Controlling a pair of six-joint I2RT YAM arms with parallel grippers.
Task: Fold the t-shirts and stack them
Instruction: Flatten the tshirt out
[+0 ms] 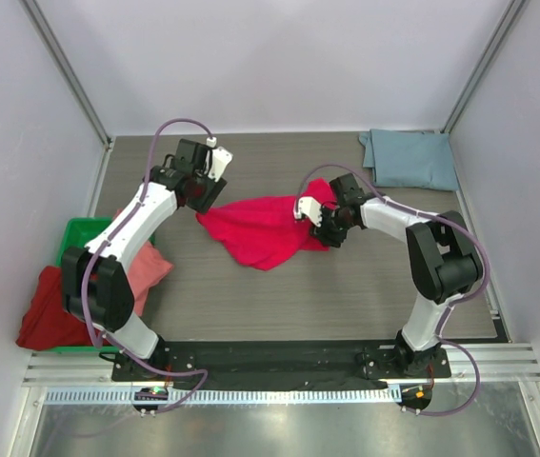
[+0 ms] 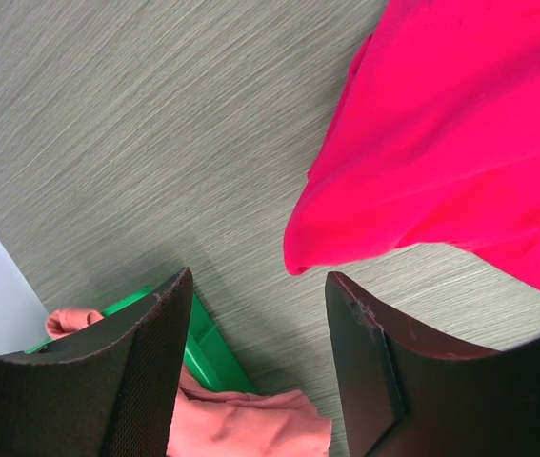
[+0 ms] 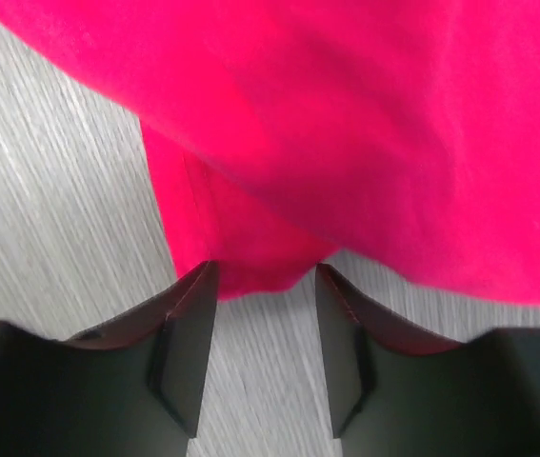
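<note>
Once the right gripper has closed on the crimson-pink t-shirt and lifted its end, the robot's left gripper will move to the part [image 1: 284,207] still lying on the table and close there.
The crimson-pink t-shirt [image 1: 260,231] lies crumpled on the middle of the table. My left gripper [image 1: 205,196] is open and empty at its left corner; in the left wrist view [image 2: 258,276] the shirt's edge [image 2: 422,143] lies just beyond the fingertips. My right gripper [image 1: 315,221] is open at the shirt's right side; in the right wrist view [image 3: 267,267] a cloth corner [image 3: 250,257] sits at the fingertips, not pinched. The blue-grey t-shirt [image 1: 410,158] lies folded at the back right. The salmon t-shirt [image 1: 148,267] and dark red t-shirt [image 1: 46,311] hang over the bin.
A green plastic bin [image 1: 84,235] stands at the left table edge; it also shows in the left wrist view [image 2: 208,347], with salmon cloth [image 2: 241,424] beside it. White enclosure walls surround the table.
</note>
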